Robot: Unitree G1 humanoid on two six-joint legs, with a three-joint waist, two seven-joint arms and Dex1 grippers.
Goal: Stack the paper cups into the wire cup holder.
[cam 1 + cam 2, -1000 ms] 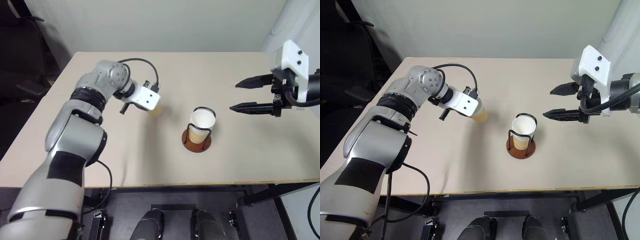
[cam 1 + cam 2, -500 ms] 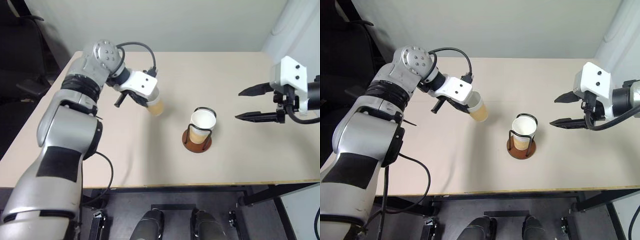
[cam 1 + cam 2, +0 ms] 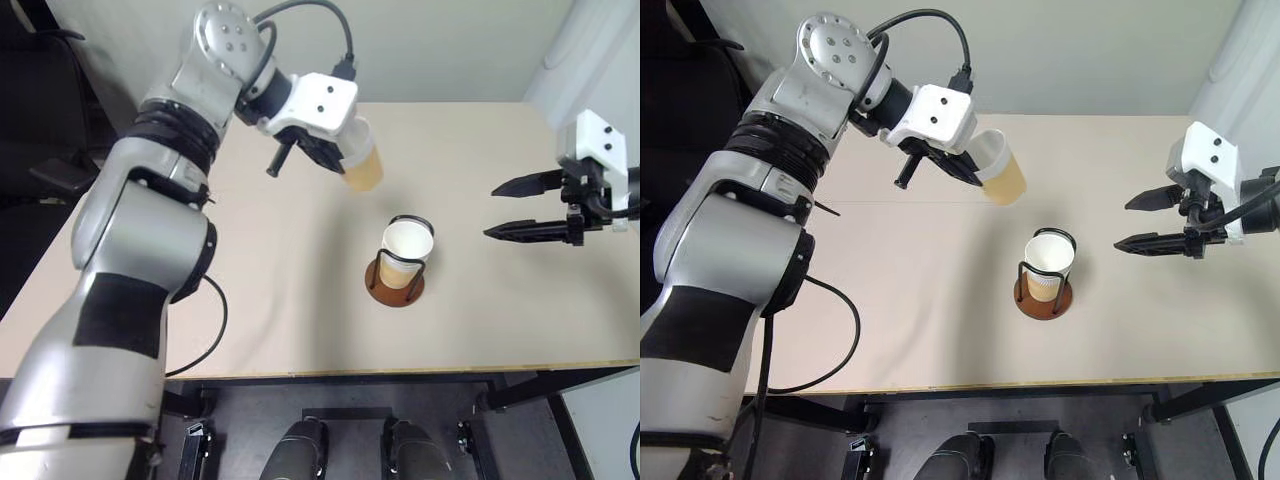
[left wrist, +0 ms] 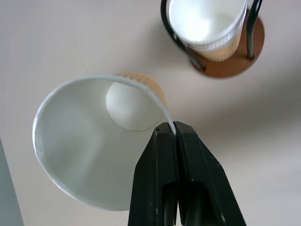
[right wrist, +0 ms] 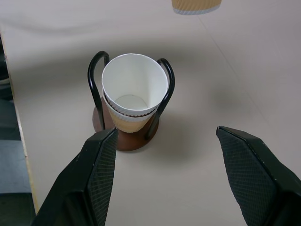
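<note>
I need to release the tan paper cup from my left gripper inside the nested paper cups (image 3: 407, 241) (image 4: 207, 21) that stand in the wire cup holder.
My left gripper (image 3: 338, 162) is shut on the rim of a tan paper cup (image 3: 362, 166), holding it tilted in the air above the table, up and to the left of the wire cup holder (image 3: 395, 283). The left wrist view shows the two fingers pinched on the cup's white rim (image 4: 141, 92). The holder has a reddish-brown disc base and black wire uprights, and two nested paper cups (image 5: 133, 96) stand in it. My right gripper (image 3: 492, 211) hangs open to the right of the holder, with nothing between its fingers.
The beige table (image 3: 250, 310) carries the holder near its middle. Its front edge runs close below the holder. A pale wall stands behind the table's far edge, and a dark chair (image 3: 60, 150) is off the left side.
The left arm has lifted the cup off the table level and carried it up and to the right, toward the holder. The right gripper has drifted slightly to the right, still open.
</note>
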